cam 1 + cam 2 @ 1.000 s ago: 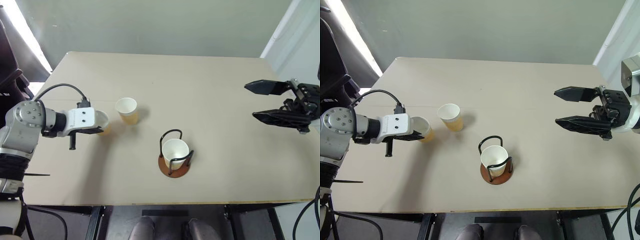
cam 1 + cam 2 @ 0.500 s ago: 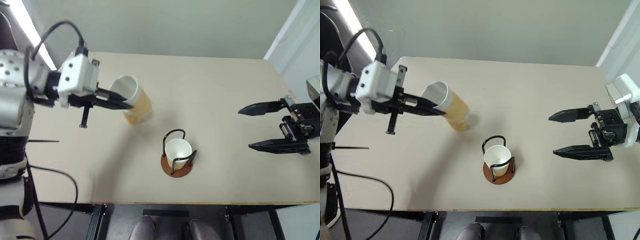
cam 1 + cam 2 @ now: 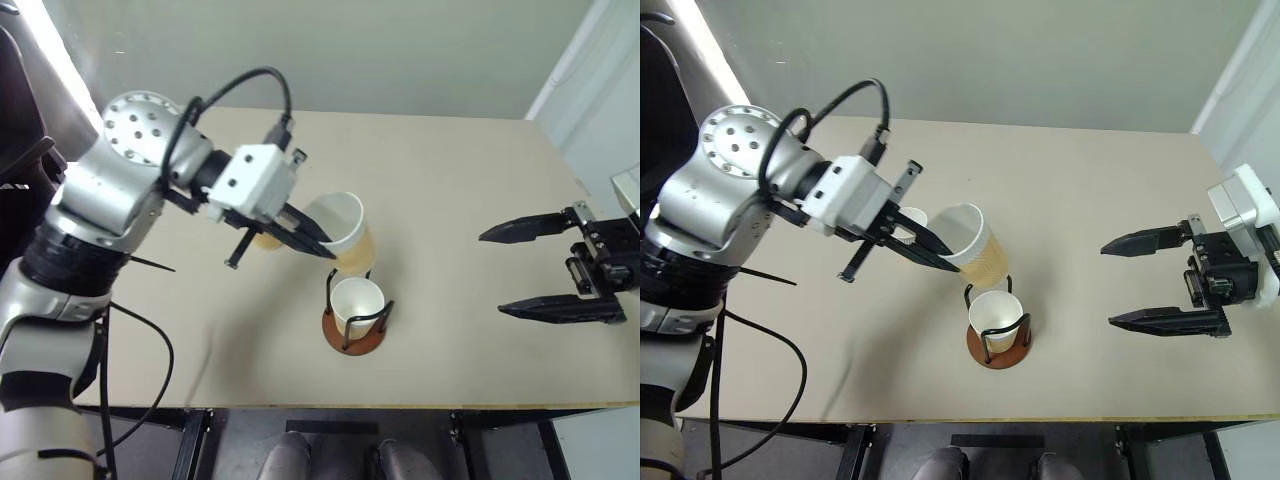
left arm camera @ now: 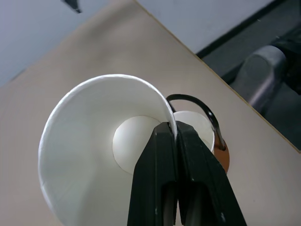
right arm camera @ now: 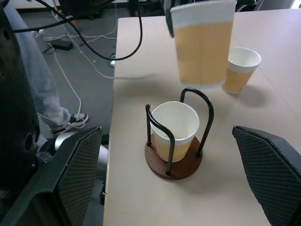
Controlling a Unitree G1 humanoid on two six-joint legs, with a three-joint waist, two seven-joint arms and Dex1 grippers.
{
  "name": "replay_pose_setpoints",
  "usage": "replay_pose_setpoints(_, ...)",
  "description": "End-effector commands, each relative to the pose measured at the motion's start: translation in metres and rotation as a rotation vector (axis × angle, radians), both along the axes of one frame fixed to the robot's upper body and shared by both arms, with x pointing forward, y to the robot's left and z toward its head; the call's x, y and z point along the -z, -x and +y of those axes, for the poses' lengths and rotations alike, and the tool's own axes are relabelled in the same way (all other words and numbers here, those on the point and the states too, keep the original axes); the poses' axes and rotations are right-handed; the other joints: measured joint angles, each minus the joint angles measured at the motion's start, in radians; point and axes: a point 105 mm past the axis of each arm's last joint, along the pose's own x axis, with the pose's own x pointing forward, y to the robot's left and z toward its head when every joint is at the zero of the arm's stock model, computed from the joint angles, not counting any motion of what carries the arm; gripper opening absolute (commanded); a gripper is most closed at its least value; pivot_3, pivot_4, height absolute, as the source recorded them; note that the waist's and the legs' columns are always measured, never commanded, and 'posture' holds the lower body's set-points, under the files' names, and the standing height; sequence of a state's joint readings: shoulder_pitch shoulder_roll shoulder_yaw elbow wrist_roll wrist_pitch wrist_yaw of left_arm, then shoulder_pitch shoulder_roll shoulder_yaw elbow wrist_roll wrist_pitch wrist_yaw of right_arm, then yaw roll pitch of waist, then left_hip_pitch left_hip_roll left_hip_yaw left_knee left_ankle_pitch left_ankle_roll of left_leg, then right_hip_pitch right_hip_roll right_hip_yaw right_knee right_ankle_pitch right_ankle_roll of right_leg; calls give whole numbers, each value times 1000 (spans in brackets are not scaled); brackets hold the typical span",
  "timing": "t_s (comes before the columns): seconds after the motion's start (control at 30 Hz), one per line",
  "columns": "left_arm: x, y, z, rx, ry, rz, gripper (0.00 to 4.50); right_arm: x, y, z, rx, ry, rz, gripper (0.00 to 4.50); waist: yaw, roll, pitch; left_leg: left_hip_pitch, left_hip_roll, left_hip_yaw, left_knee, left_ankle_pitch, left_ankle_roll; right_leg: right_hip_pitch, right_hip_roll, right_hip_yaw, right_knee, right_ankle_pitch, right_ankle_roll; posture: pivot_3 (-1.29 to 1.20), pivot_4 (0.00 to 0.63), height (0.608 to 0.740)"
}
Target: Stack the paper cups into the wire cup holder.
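Note:
I should release the paper cup from my left gripper inside the cup standing in the wire cup holder [image 3: 359, 300] [image 4: 197, 128].
My left gripper [image 3: 318, 246] is shut on the rim of a pale yellow-tan paper cup [image 3: 343, 233], one finger inside it and one outside. It holds the cup tilted in the air, just above and behind the wire cup holder [image 3: 350, 333]. The holder has a reddish-brown disc base and black wire loops, and a second paper cup [image 3: 357, 301] stands upright inside it. A third cup [image 3: 910, 218] stands on the table behind my left gripper, partly hidden. My right gripper [image 3: 492, 275] hovers open and empty over the table's right side, pointing towards the holder.
The beige table [image 3: 450, 180] has bare surface around the holder and towards the back. Its front edge [image 3: 420, 405] runs close below the holder. A black cable [image 3: 150, 370] hangs from my left arm past the table's left front corner.
My left gripper has lifted the cup off the table's left side and carried it right, to above the holder. The right gripper has stayed open and moved towards the table's front edge.

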State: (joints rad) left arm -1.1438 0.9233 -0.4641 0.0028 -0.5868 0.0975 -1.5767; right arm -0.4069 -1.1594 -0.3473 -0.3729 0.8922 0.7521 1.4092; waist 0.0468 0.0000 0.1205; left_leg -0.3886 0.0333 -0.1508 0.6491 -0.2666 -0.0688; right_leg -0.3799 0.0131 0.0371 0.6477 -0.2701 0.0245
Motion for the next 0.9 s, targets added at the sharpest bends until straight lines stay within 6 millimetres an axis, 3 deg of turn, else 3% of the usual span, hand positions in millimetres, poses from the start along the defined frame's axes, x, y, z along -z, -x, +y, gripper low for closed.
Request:
replay_pose_setpoints(0.03,-1,9,-7,93,-36,-17,31,-11,6,2,0,5,-64,4500,0,0,0,-1,0,0,0,0,0,0,0,0,0,0,0,0,150,740)
replay_pose_setpoints(0.2,10,18,-9,150,-96,0,31,-11,7,4,5,4,-67,4500,0,0,0,-1,0,1,1,0,1,0,0,1,-1,0,2,0,150,740)
replay_pose_setpoints(0.43,28,10,-10,167,-170,-34,31,-47,13,-7,37,-173,-120,4500,2,0,0,-1,-1,1,3,-1,3,0,0,4,-1,0,4,0,150,740)
replay_pose_setpoints(0.53,29,7,-11,165,-174,-44,31,-60,19,-20,74,-275,-123,4500,3,0,0,-2,-1,1,5,-3,5,0,0,5,-1,0,5,0,150,740)
replay_pose_setpoints(0.67,29,3,-13,169,-177,-55,31,-51,26,-41,183,-278,-96,4500,12,0,0,-3,-2,0,8,-4,7,0,0,11,-2,0,7,0,150,740)
replay_pose_setpoints(0.9,33,3,-15,195,-190,-55,31,-39,31,-37,199,-261,-71,4500,5,1,0,-2,-3,11,14,-8,15,-1,1,21,-1,1,13,0,150,740)
